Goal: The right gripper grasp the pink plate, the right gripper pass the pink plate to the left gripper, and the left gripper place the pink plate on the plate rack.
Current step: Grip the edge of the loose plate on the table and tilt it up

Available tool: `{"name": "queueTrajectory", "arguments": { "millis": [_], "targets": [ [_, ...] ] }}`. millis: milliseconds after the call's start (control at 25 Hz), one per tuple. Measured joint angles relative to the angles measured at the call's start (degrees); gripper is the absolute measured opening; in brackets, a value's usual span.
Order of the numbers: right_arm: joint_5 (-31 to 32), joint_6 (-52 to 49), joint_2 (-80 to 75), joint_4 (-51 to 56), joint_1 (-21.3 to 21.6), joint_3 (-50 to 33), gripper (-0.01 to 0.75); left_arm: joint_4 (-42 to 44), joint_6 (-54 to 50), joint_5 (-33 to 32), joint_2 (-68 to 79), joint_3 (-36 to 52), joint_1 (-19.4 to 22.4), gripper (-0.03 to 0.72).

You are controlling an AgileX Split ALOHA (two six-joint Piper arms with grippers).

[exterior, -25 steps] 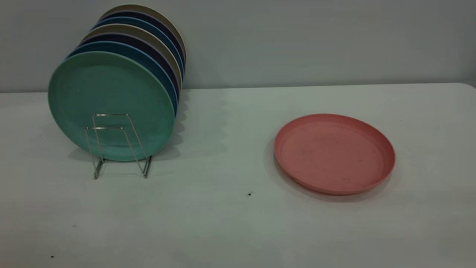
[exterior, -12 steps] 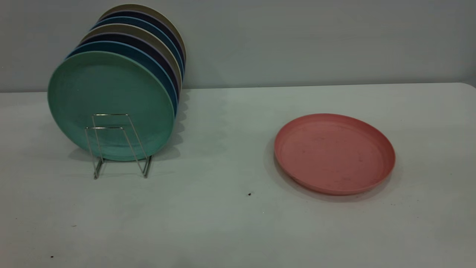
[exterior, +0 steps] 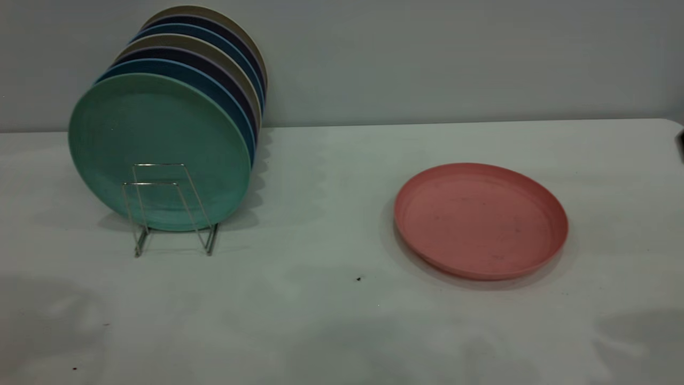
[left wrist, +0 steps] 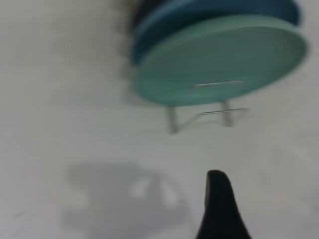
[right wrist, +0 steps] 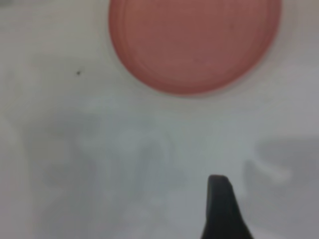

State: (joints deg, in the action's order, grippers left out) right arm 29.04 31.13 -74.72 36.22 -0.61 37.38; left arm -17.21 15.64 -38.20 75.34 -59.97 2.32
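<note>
The pink plate's rim (exterior: pixel 565 222) (right wrist: pixel 279 10) on the side farthest from the plate rack is next for my right gripper to go to and close on.
The pink plate (exterior: pixel 481 220) lies flat on the white table at the right; it also shows in the right wrist view (right wrist: pixel 194 42). The plate rack (exterior: pixel 171 208) of silver wire stands at the left, with its front loops bare; it also shows in the left wrist view (left wrist: pixel 209 114). My left gripper (left wrist: pixel 219 209) shows only as a black shape above bare table, short of the rack. My right gripper (right wrist: pixel 222 206) shows only as a black shape above bare table, short of the pink plate. Neither gripper touches anything.
A teal-green plate (exterior: pixel 160 152) stands upright in the rack, with several blue, dark and beige plates (exterior: pixel 214 64) behind it. A grey wall runs along the table's back edge. A dark sliver (exterior: pixel 679 145) shows at the right edge. Arm shadows lie on the front table.
Soft shadows have appeared on the front of the table at left and right, and a dark sliver has entered at the right edge. The pink plate and the rack have not moved.
</note>
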Motion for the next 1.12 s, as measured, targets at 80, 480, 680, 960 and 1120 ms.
{"name": "queueTrajectory", "arguments": {
  "millis": [80,480,680,960,1120],
  "targets": [
    [-1.2,3.1,-4.22,4.05,0.0,1.06,0.494,-4.84,5.0,0.0,3.58,-0.92,-2.64,0.515],
    [-0.9,9.68,-26.72,11.16,4.0,14.38,0.492,-18.94,17.02,2.28,21.14,-5.57,-17.57,0.515],
    [3.74,14.41,-37.75,15.18,6.52,23.04,0.491,-21.37,17.63,7.34,27.83,-6.92,-22.13,0.515],
    [6.46,18.0,-50.95,19.41,8.38,32.26,0.488,-21.67,17.63,8.13,32.44,-7.33,-24.17,0.515],
    [8.4,18.97,-57.02,21.87,8.96,36.45,0.488,-21.67,17.63,8.13,32.44,-7.33,-24.23,0.515]
  ]
}}
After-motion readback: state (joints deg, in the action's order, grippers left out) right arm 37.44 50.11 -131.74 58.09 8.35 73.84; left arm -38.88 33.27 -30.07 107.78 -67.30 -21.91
